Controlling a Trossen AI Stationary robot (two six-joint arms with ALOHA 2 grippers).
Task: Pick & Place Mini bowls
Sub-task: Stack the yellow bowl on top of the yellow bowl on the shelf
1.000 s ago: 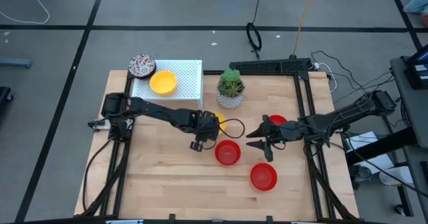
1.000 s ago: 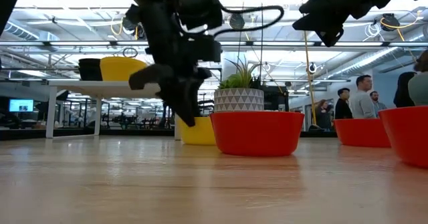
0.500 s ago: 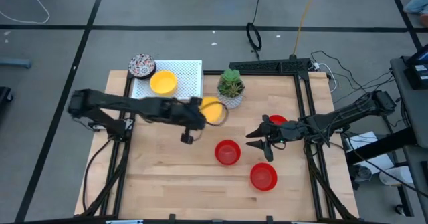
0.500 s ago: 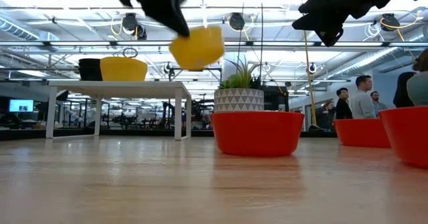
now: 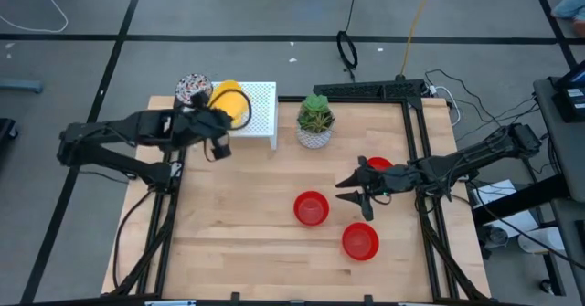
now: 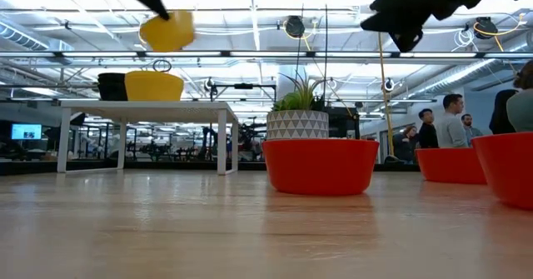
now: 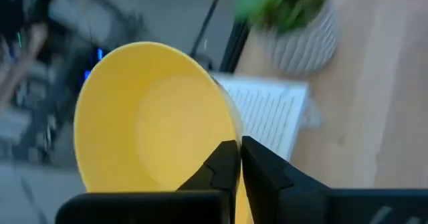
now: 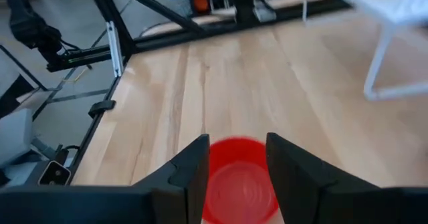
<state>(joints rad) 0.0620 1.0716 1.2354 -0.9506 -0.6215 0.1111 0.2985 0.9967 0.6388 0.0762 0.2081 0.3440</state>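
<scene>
Next, I set the yellow mini bowl into the second yellow bowl (image 5: 226,106) on the white perforated shelf with my left gripper.
My left gripper (image 5: 219,119) is raised over the white perforated shelf (image 5: 260,105) at the table's far left, shut on a plain yellow mini bowl (image 5: 230,100). In the low view this bowl (image 6: 166,31) hangs in the air above a second yellow bowl (image 6: 153,86), which sits on the shelf beside a patterned bowl (image 5: 192,89). Three red bowls stand on the table on their bases (image 5: 311,208), (image 5: 360,241), (image 5: 379,165). My right gripper (image 5: 345,190) hovers open between them, touching nothing. One red bowl (image 8: 241,177) shows beyond its fingers. My left gripper (image 7: 239,147) pinches the yellow bowl by its rim (image 7: 227,134), one finger inside the bowl and one outside. The bowl is lifted clear and tilted, its opening turned toward the wrist camera.
A white pot with a green plant (image 5: 315,121) stands on the table right of the shelf. Black frame rails run along the table's left and right sides (image 5: 416,142). Bare wood lies at the near left (image 5: 228,233). People stand in the room beyond (image 6: 454,121).
My left gripper has lifted the yellow bowl off the table beside the plant pot. It has carried the bowl up and toward the far left, until it hangs over the white shelf, and the bowl has tipped on the way. The right arm has kept still.
</scene>
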